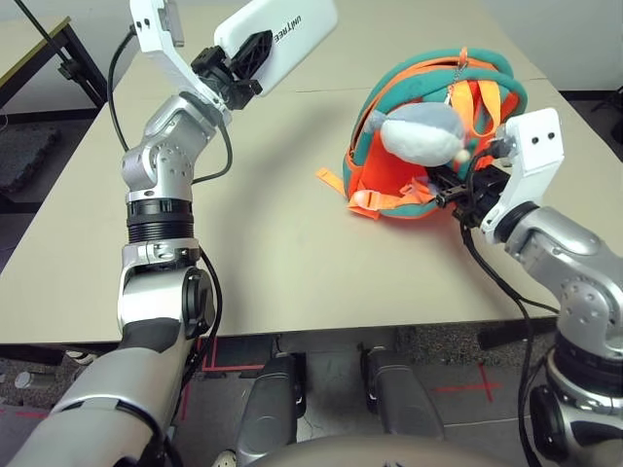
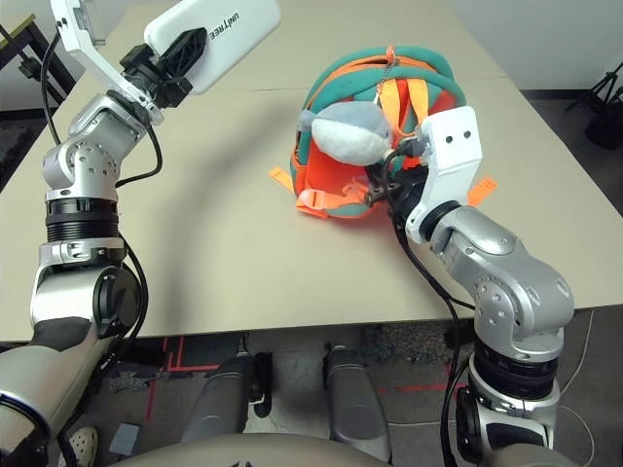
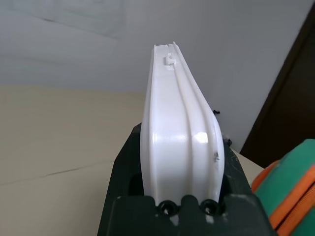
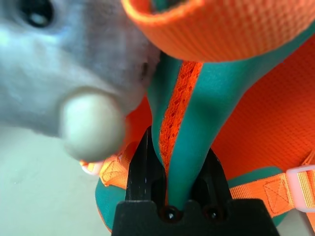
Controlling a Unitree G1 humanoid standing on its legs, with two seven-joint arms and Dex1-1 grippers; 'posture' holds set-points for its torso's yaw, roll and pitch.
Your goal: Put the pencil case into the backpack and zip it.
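Note:
The robot's left gripper will release the white pencil case, now raised over the table, halfway into the orange backpack's opening (image 1: 353, 99) next to the grey plush toy.
My left gripper (image 1: 243, 63) is raised over the far left of the table, shut on the white pencil case (image 1: 282, 39), which tilts up and away from the table. In the left wrist view the pencil case (image 3: 179, 132) stands edge-on between the black fingers. The orange backpack (image 1: 487, 73) with teal trim lies at the right of the table, its opening facing left, with a grey plush toy (image 1: 423, 134) resting across it. My right gripper (image 1: 458, 190) is at the backpack's near edge, shut on a teal shoulder strap.
The beige table (image 1: 292, 253) is bare between the two arms. Loose orange straps (image 1: 336, 183) trail from the backpack toward the left. A dark table frame (image 1: 58, 49) stands beyond the far-left corner, and a tripod (image 2: 604, 107) is on the floor at right.

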